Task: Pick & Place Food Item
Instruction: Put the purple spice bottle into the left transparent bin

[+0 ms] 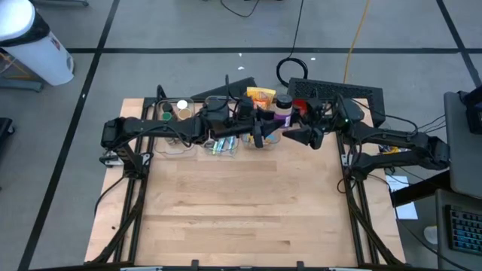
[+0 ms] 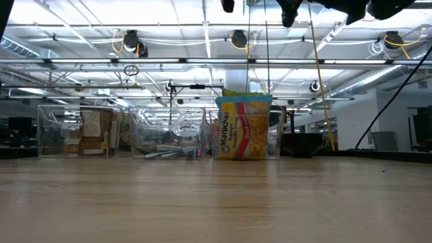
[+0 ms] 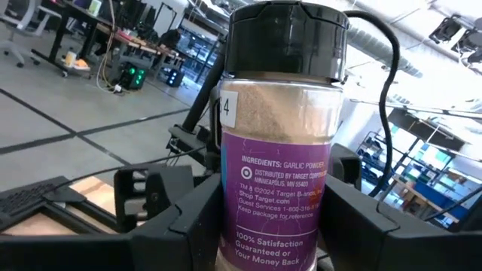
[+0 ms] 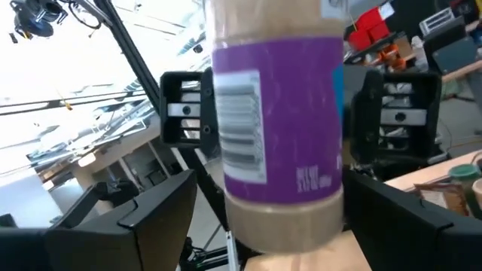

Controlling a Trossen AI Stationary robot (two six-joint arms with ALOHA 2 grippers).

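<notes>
My left gripper grips the lower body of the jar from the side, so my right gripper should hold the jar while my left gripper takes it by its lid (image 3: 288,41).
A garlic powder jar (image 3: 279,150) with a purple label and black lid (image 3: 286,34) is held up in the air over the far middle of the table (image 1: 241,218). My left gripper (image 3: 275,226) is shut on it and reaches in from the table's left (image 1: 271,129). My right gripper (image 4: 282,226) comes from the table's right (image 1: 300,135) and is open. Its two fingers stand on either side of the jar (image 4: 279,128), apart from it. The low view does not show the jar. My left gripper pinches the jar's lower body (image 3: 230,218) between its two fingers, one on each side of the purple label. The fingers come nearly level from the table's left. The jar leans with its lid tipped toward the far edge, lifted clear of the table.
Clear bins (image 2: 169,131) with food stand along the table's far edge, with a yellow noodle packet (image 2: 244,128) in the right one. A dark keyboard (image 1: 339,94) lies beyond the near right corner. The near wooden half is bare board.
</notes>
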